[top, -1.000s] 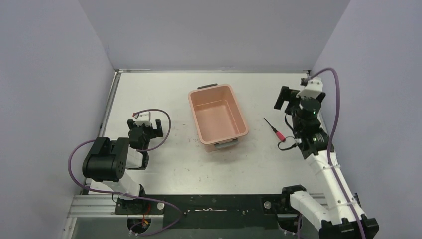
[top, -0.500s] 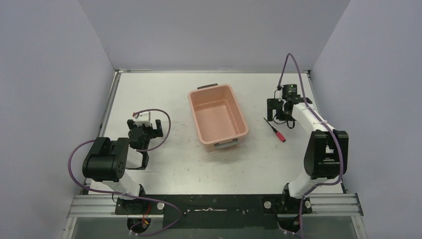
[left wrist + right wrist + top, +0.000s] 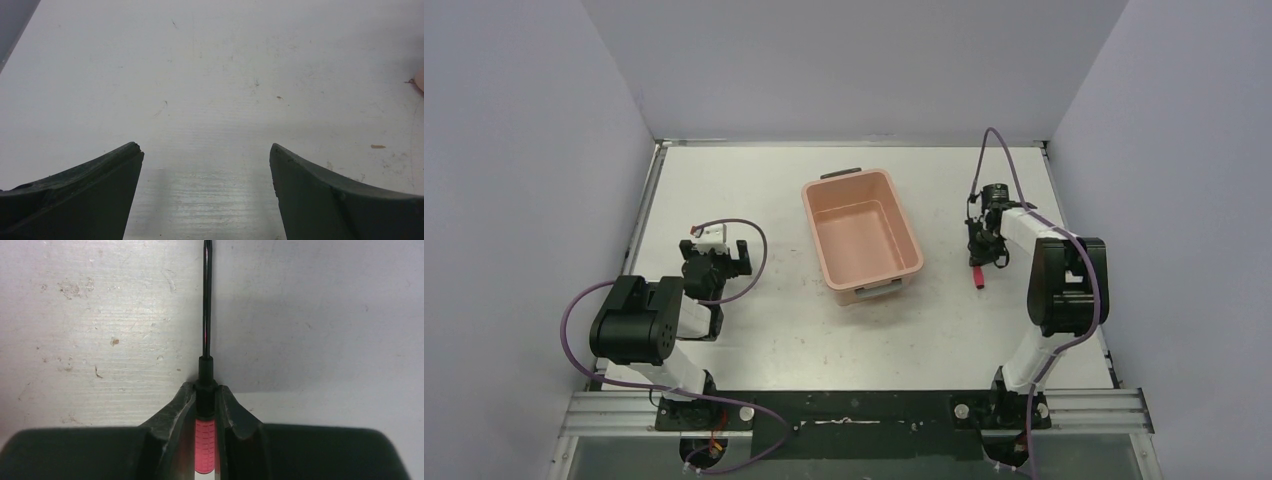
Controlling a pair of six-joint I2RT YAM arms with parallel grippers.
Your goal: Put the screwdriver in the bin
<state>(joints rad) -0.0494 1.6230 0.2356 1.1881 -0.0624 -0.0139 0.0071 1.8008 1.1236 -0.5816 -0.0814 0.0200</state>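
Note:
Next, my right gripper lets go of the screwdriver on the bin's bottom, a bit toward its near end (image 3: 860,256).
The screwdriver (image 3: 206,315) has a thin black shaft and a short red handle, and it lies on the white table to the right of the bin. In the top view its red handle end (image 3: 980,278) pokes out below my right gripper (image 3: 980,248). In the right wrist view my right gripper (image 3: 205,390) is shut on the black collar at the top of the handle, with the shaft pointing straight ahead. The salmon-pink bin (image 3: 864,240) stands empty at the table's centre. My left gripper (image 3: 205,147) rests open over bare table at the left (image 3: 714,262).
A purple cable (image 3: 999,160) loops above the right wrist. Grey walls close in the table at the left, back and right. A grey handle clip (image 3: 876,292) sticks out at the bin's near end.
My right arm swung in toward the bin, came down on the screwdriver and its jaws closed on it. The screwdriver turned from slanted to nearly straight. The left arm stayed still.

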